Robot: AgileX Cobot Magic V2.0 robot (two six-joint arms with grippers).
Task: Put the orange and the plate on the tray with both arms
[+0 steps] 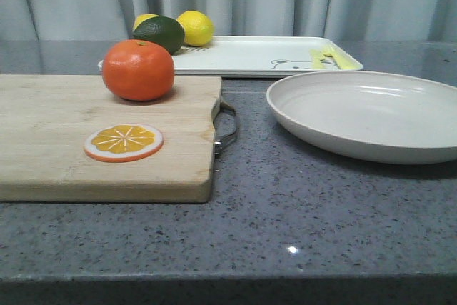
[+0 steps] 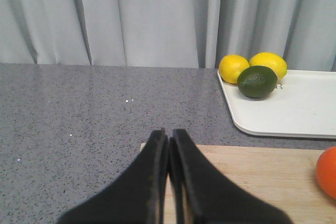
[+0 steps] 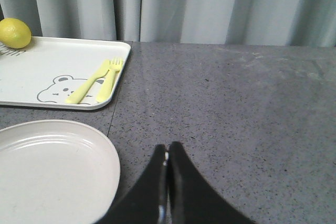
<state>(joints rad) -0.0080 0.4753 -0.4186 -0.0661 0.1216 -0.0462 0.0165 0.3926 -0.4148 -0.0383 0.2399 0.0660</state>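
Observation:
The robot's left gripper should close on the upper sides [image 1: 138, 57] of the orange on the wooden cutting board.
The orange [image 1: 138, 69] rests on the far part of a wooden cutting board [image 1: 71, 169]; its edge also shows in the left wrist view [image 2: 328, 171]. The off-white plate [image 1: 371, 113] lies on the counter to the right, seen too as the plate [image 3: 47, 171] in the right wrist view. The white tray [image 1: 250, 58] lies at the back, with its bear drawing [image 3: 58, 88]. My left gripper [image 2: 168, 136] is shut and empty above the board's corner, left of the orange. My right gripper [image 3: 168, 148] is shut and empty over bare counter beside the plate's rim. Neither gripper appears in the front view.
Two lemons [image 1: 196, 27] and a dark green lime [image 1: 160, 33] sit on the tray's left end. A yellow fork and a second yellow utensil [image 3: 97, 81] lie by the bear. An orange slice disc [image 1: 123, 141] lies on the board, whose metal handle [image 1: 227, 128] faces the plate. Grey curtains hang behind.

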